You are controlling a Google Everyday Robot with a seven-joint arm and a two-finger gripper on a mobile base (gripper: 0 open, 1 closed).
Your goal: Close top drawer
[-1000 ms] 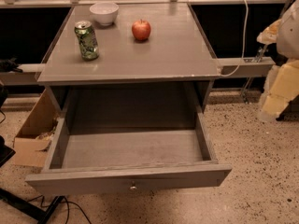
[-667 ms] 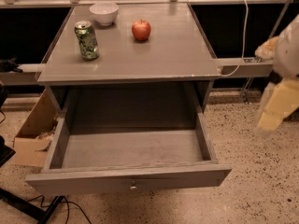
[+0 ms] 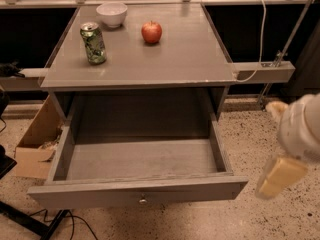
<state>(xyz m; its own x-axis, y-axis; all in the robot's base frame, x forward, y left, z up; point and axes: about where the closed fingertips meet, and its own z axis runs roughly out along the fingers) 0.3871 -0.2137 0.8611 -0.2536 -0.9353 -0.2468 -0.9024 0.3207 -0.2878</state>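
Observation:
I need to next move my gripper to the top drawer front's lower edge (image 3: pixel 213 199), between its knob and the corner nearest my gripper, and close it there.
The top drawer (image 3: pixel 137 159) of the grey cabinet is pulled far out toward me and is empty inside. Its flat grey front (image 3: pixel 90 196) has one small round metal knob (image 3: pixel 143 200) at the centre. My gripper (image 3: pixel 280 176) is at the right edge of the view, blurred, with a yellowish tip, to the right of the drawer's front right corner and apart from it.
On the cabinet top (image 3: pixel 190 59) stand a green can (image 3: pixel 93 43), a white bowl (image 3: pixel 111 13) and a red apple (image 3: pixel 151 32). A cardboard box (image 3: pixel 35 144) sits on the floor at the left. A white cable (image 3: pixel 260 34) hangs by a rail at the right.
My arm has dropped from beside the cabinet top down to the level of the drawer front on the right. The drawer has not moved.

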